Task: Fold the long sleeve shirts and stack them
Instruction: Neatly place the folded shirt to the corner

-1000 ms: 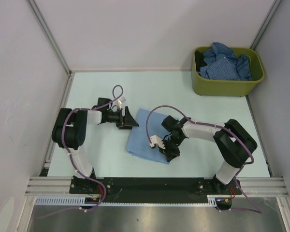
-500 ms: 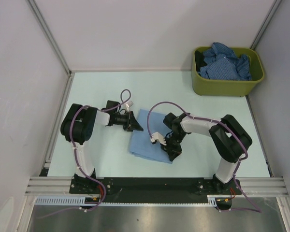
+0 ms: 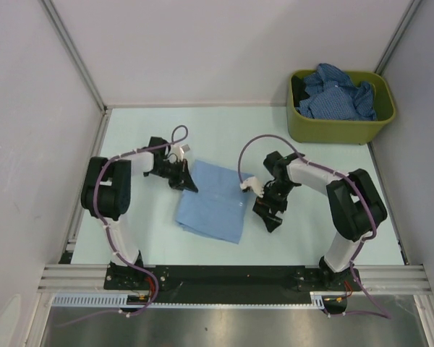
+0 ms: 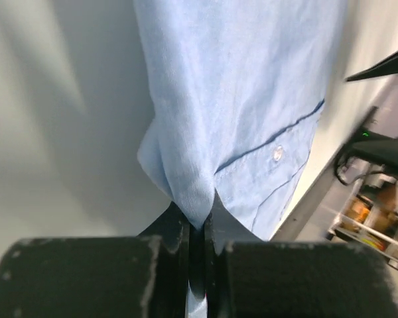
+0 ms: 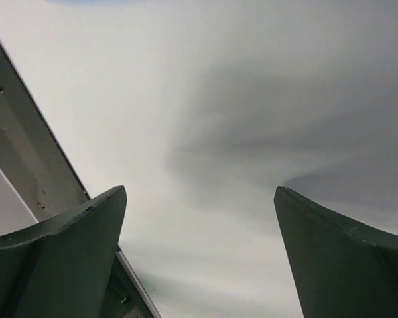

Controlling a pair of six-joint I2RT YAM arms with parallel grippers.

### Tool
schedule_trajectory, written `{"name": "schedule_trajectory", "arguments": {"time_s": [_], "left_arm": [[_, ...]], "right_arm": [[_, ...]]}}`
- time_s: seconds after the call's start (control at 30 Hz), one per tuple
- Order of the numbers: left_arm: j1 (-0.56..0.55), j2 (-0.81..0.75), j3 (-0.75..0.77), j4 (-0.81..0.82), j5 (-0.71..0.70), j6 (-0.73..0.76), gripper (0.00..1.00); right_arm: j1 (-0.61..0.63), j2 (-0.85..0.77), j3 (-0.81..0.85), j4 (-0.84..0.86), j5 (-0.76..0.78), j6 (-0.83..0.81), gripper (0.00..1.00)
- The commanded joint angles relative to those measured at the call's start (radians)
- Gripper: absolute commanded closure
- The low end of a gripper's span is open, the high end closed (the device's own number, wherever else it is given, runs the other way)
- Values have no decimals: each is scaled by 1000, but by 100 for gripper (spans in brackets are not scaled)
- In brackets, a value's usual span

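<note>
The robot will set the light blue shirt down on the table (image 3: pixel 187 176) around the fingers of its left gripper.
A plain light blue long sleeve shirt (image 3: pixel 213 202) lies folded into a rectangle on the table between the arms. My left gripper (image 3: pixel 189 185) is at its upper left edge, shut on a pinched fold of the cloth. The left wrist view shows that fold (image 4: pixel 198 205) squeezed between the left gripper (image 4: pixel 198 228), with the shirt (image 4: pixel 239 99) and a button on it spreading beyond. My right gripper (image 3: pixel 269 217) stands open just right of the shirt, apart from it. In its wrist view the right gripper (image 5: pixel 199 199) frames only bare table. Several darker blue patterned shirts (image 3: pixel 336 90) fill the bin.
The olive-green bin (image 3: pixel 340 129) sits at the table's far right corner. White walls and metal rails (image 3: pixel 72 54) close in the pale table (image 3: pixel 145 137) on the left, back and right. The arms' base rail (image 3: pixel 224 276) runs along the near edge.
My left gripper closed on the shirt's upper left edge and drew the shirt to the left. My right gripper opened, released the shirt's near right part and moved off to the right.
</note>
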Motion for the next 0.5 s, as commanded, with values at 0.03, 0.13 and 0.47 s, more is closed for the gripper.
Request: {"name": "schedule_trajectory", "arguments": {"time_s": [0.03, 0.13, 0.47], "left_arm": [[56, -104, 275, -350, -246, 279, 100], [59, -80, 610, -521, -395, 444, 100], [-77, -29, 1019, -553, -1085, 961, 100]], "right_arm": [[-112, 4, 65, -4, 6, 56, 0], [-149, 0, 78, -12, -27, 70, 0], [-186, -34, 82, -5, -63, 92, 0]]}}
